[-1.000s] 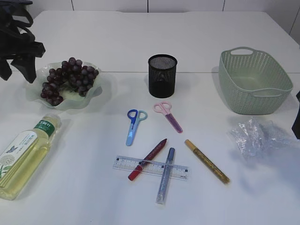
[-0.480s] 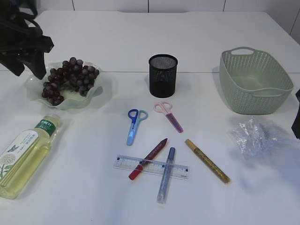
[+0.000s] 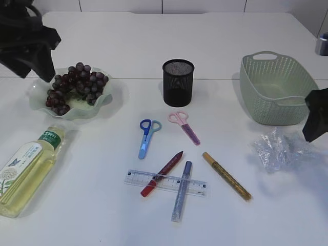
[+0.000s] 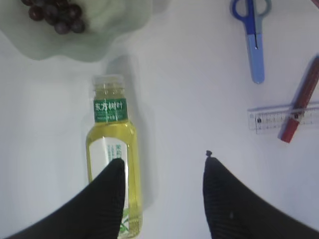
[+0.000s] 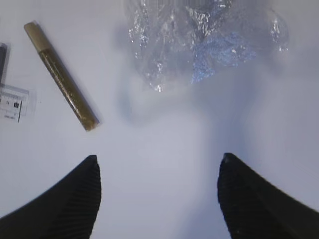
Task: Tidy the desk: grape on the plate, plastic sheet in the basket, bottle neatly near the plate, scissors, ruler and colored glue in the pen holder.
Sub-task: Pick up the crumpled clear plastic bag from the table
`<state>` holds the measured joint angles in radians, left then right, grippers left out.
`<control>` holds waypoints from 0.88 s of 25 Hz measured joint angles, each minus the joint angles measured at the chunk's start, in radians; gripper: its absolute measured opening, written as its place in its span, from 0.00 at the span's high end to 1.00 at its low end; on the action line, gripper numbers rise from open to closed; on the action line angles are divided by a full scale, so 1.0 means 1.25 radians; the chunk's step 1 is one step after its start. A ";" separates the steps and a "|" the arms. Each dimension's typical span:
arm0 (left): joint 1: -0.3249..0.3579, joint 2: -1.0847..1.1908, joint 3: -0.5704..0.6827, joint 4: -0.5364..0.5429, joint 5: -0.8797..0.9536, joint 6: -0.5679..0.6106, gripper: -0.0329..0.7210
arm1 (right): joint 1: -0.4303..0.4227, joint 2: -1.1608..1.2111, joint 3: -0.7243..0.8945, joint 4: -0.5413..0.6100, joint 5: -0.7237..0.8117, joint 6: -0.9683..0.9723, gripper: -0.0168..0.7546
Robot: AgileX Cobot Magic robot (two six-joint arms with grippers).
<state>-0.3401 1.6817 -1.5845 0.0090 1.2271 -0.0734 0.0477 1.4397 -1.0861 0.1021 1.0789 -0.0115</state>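
I should move my right gripper next to the plastic sheet's side [image 3: 271,150] [image 5: 160,52] closest to the gold glue pen and close it there, because the sheet belongs in the basket.
Purple grapes [image 3: 75,85] lie on the pale green plate [image 3: 38,103] at the left. A yellow bottle [image 3: 28,169] lies on its side at the front left; in the left wrist view the bottle [image 4: 113,164] is under my open left gripper [image 4: 162,164]. My left gripper [image 3: 29,59] hangs above the plate's left side. The crumpled plastic sheet [image 3: 279,148] lies at the right, below my open right gripper [image 3: 315,123]. The sheet [image 5: 199,42] shows ahead of the right gripper [image 5: 158,162]. Blue scissors [image 3: 146,136], pink scissors [image 3: 184,125], a clear ruler [image 3: 165,183] and red [image 3: 163,166], silver [image 3: 181,190] and gold [image 3: 226,176] glue pens lie mid-table.
A black mesh pen holder [image 3: 178,82] stands at the middle back. A green basket [image 3: 279,88] stands at the back right, just beyond the plastic sheet. The table is white, with its far edge near the wall.
My left gripper has moved right and up, over the plate's left side. My right gripper has come in from the right edge, over the plastic sheet.
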 joint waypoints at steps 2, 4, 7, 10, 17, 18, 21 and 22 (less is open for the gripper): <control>-0.003 -0.028 0.046 -0.001 0.001 -0.006 0.46 | 0.000 0.022 0.000 0.000 -0.033 0.002 0.27; -0.006 -0.054 0.085 -0.001 0.002 -0.012 0.47 | 0.000 0.041 0.000 0.000 -0.071 0.000 0.27; -0.006 -0.096 0.126 0.004 0.003 -0.017 0.47 | 0.000 0.063 0.000 0.000 -0.118 -0.005 0.27; -0.006 -0.144 0.161 0.016 -0.014 -0.018 0.48 | 0.000 0.089 0.000 0.000 -0.139 -0.008 0.27; -0.006 -0.269 0.245 0.035 -0.051 -0.018 0.48 | 0.000 0.148 0.000 0.000 -0.194 -0.012 0.27; -0.006 -0.282 0.251 0.035 -0.051 -0.018 0.48 | 0.000 0.157 0.000 0.000 -0.201 -0.012 0.27; -0.006 -0.315 0.260 0.035 -0.051 -0.018 0.48 | 0.000 0.186 0.000 0.000 -0.218 -0.012 0.27; -0.006 -0.324 0.260 0.035 -0.051 -0.018 0.48 | 0.000 0.194 0.000 0.000 -0.224 -0.014 0.27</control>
<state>-0.3474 1.2769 -1.2590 0.0526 1.1630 -0.0959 0.0477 1.6827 -1.0861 0.1021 0.7994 -0.0285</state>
